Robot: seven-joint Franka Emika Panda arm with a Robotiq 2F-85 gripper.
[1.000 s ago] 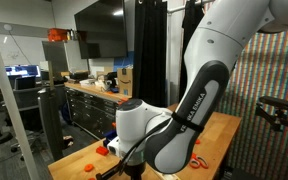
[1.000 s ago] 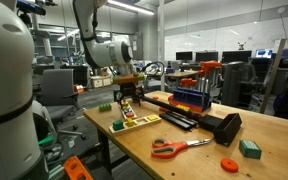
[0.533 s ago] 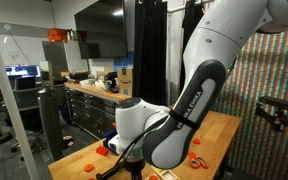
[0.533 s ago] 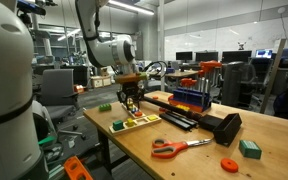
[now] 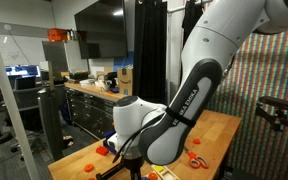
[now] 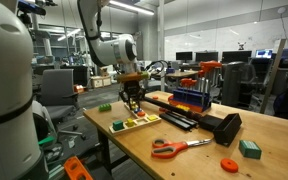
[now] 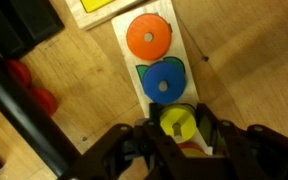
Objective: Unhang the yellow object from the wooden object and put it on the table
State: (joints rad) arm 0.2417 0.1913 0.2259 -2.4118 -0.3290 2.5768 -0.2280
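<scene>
The robot's gripper will release the yellow disc, which still sits on the peg board, on the table [image 5: 176, 152] beside the blade tip of the orange scissors.
The wrist view looks straight down on a pale wooden peg board [image 7: 191, 55] that carries an orange disc [image 7: 149, 36], a blue disc [image 7: 164, 82] and the yellow disc [image 7: 177, 121]. My gripper [image 7: 177, 129] is shut on the yellow disc, with one black finger pressed to each side of it. The disc still sits on the board. In an exterior view the gripper [image 6: 132, 103] points down over the board [image 6: 136, 122] near the far end of the tan table [image 6: 184, 158]. The other exterior view is partly filled by the arm [image 5: 174, 110].
On the table lie orange scissors [image 6: 174, 147], a green block [image 6: 249, 148], a red disc [image 6: 229, 165], a black box [image 6: 220, 125] and a blue and red rack [image 6: 194, 95]. A small green block [image 6: 104, 107] sits near the far edge. A dark workbench [image 5: 94, 100] stands behind.
The jaws have gone from wide open to shut on the yellow disc. The gripper has come down slightly over the board.
</scene>
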